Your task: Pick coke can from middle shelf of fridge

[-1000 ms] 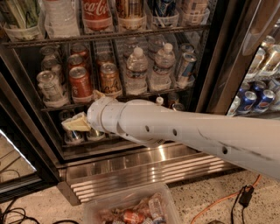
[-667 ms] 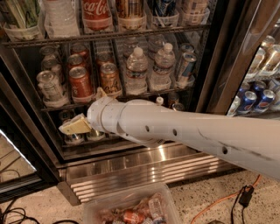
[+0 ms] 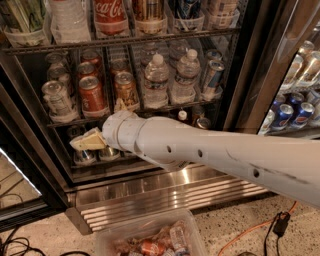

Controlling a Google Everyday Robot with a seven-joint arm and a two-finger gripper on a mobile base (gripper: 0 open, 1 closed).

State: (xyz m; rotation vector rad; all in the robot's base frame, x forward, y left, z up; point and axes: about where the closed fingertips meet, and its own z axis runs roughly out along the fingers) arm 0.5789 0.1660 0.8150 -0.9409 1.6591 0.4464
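Note:
Next, I grip the lower half of the coke can (image 3: pixel 94 103), middle shelf front, between pale and orange-brown cans.
The coke can (image 3: pixel 91 95), red with a silver top, stands at the front of its lane on the middle shelf (image 3: pixel 165 107) of the fridge (image 3: pixel 250 65). More red cans stand behind it. An orange-brown can (image 3: pixel 125 90) is just to its right and a pale can (image 3: pixel 56 98) to its left. My gripper (image 3: pixel 92 138), cream-coloured at the end of the white arm (image 3: pixel 200 152), is in front of the fridge. It is just below the middle shelf's rail, under the coke can, and apart from it. It holds nothing I can see.
Water bottles (image 3: pixel 156 80) and a blue can (image 3: pixel 212 75) fill the shelf's right lanes. A Coca-Cola bottle (image 3: pixel 110 15) stands on the rack above, cans (image 3: pixel 85 156) on the rack below. Below are the steel louvered base (image 3: pixel 165 197), a plastic bin (image 3: pixel 150 239) and an orange cable (image 3: pixel 250 230). Blue cans (image 3: pixel 295 114) sit behind the right door.
The arm and gripper have barely shifted; they stay below the middle shelf rail. The cans have not moved.

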